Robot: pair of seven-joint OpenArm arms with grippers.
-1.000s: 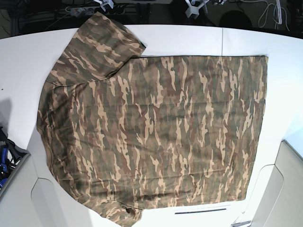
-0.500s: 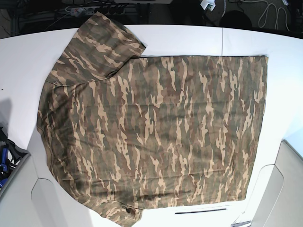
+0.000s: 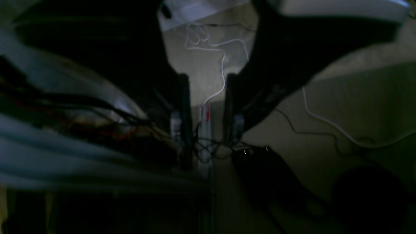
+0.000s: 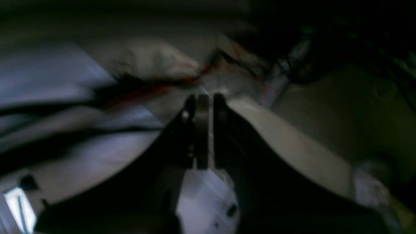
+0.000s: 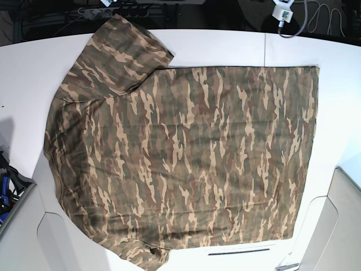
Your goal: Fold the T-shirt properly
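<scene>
Next, I close my right gripper on the outer edge (image 5: 86, 55) of the camouflage T-shirt's sleeve that points to the table's near edge, on my side, about halfway along that sleeve.
The camouflage T-shirt (image 5: 186, 158) lies spread flat on the white table (image 5: 22, 84), neck end to the left and hem to the right. One sleeve (image 5: 121, 51) points to the far edge, the other (image 5: 146, 254) to the near edge. Neither gripper shows in the base view. In the left wrist view my left gripper (image 3: 206, 107) is open and empty, over a dark floor with cables. In the blurred right wrist view my right gripper (image 4: 202, 104) has its fingers close together and holds nothing. The shirt is out of both wrist views.
A white part of my left arm with a cable (image 5: 281, 11) shows beyond the table's far right edge. Grey panels (image 5: 344, 226) flank the near corners. A dark bin with blue parts (image 5: 5, 186) sits at the left edge. A white cable (image 3: 224, 65) runs over the floor.
The white arm parts at the top edge of the base view have moved apart. The T-shirt has not moved.
</scene>
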